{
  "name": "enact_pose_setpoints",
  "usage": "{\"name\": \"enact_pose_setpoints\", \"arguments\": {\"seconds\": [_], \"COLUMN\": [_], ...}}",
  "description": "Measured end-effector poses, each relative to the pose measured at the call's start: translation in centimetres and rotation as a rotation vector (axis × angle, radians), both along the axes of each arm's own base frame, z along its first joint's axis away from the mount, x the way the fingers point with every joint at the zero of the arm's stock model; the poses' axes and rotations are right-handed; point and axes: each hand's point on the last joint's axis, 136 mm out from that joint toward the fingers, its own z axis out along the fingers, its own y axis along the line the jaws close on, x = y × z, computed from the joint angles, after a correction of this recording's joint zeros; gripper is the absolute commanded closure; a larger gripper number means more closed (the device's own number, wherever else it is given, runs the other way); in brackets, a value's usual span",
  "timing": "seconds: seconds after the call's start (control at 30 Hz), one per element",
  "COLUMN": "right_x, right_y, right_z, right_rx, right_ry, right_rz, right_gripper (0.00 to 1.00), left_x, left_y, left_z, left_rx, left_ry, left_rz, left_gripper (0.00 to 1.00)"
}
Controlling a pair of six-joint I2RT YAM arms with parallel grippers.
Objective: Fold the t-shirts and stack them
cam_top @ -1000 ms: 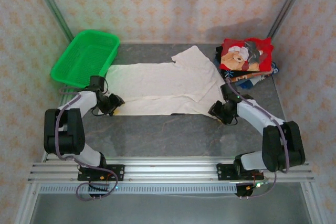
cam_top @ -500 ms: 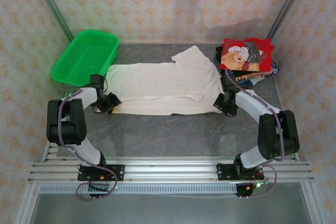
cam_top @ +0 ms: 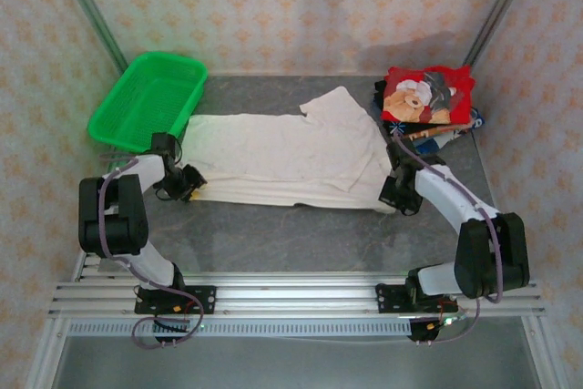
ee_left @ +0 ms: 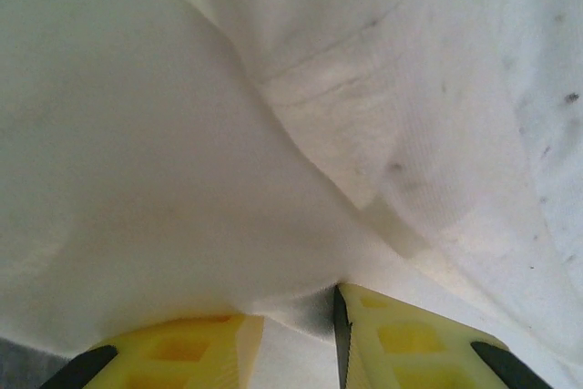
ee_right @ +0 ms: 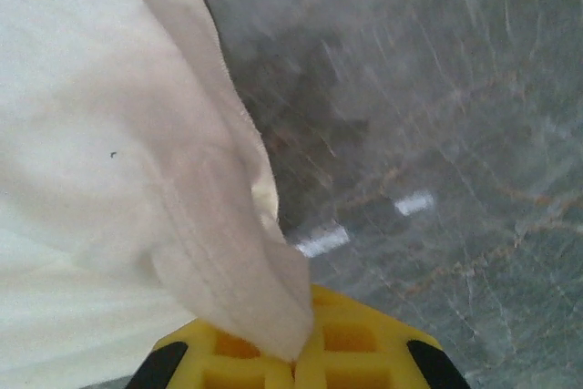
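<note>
My right gripper should spread the near corner of the off-white t-shirt, open, and grab the upper layer's corner (cam_top: 348, 190), as that upper layer lies short of the t-shirt's near edge.
A large off-white t-shirt (cam_top: 282, 148) lies spread across the middle of the table, one sleeve pointing to the back. My left gripper (cam_top: 185, 180) sits at its near left corner; in the left wrist view (ee_left: 293, 327) a bunched fold of the cloth (ee_left: 273, 179) lies between the open yellow fingers (ee_left: 401, 339). At the near right corner my right gripper (cam_top: 397, 194) is shut on the hem, and the right wrist view (ee_right: 296, 363) has a cloth corner (ee_right: 228, 252) pinched between the closed fingers. A folded red t-shirt with a teddy-bear print (cam_top: 426, 95) tops a stack at the back right.
A green mesh basket (cam_top: 148, 99) stands at the back left, just beyond the left arm. Bare grey table (cam_top: 301, 239) runs between the shirt's near edge and the aluminium rail (cam_top: 291, 298) that carries the arm bases.
The right gripper closed on the shirt's near right corner; the left gripper is still open at the near left corner. The left one shifted a little left and the right one a little right, drawing the near edge out straighter.
</note>
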Motion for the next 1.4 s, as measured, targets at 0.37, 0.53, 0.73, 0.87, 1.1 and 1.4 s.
{"name": "enact_pose_setpoints", "arguments": {"seconds": [0.37,0.53,0.73,0.87,1.1,1.4], "right_x": [1.3,1.0,-2.8,-6.2,-6.9,-4.6], "right_y": [-0.7,-0.3,1.0,1.7,2.6,3.5], "right_z": [2.4,4.2,3.8,0.8,-0.3,-1.6], "right_rx": [-0.031,0.020,0.179,0.249,0.390,0.471], "right_ry": [-0.080,-0.138,-0.166,-0.068,-0.151,-0.206], "right_rz": [-0.028,-0.099,-0.252,-0.348,-0.510,-0.558], "right_gripper": [0.66,0.55,0.60,0.61,0.61,0.57], "left_x": [-1.0,-0.9,-0.8,-0.8,-0.8,-0.9], "left_y": [-0.2,-0.2,-0.2,-0.2,-0.2,-0.2], "left_z": [0.0,0.0,0.0,0.0,0.0,-0.1], "left_rx": [0.000,-0.002,-0.003,-0.004,-0.006,-0.007], "left_ry": [0.004,0.007,0.005,0.005,0.005,0.010], "left_rz": [0.001,0.002,0.004,0.004,0.008,0.007], "left_gripper": [0.66,0.65,0.65,0.65,0.65,0.65]}}
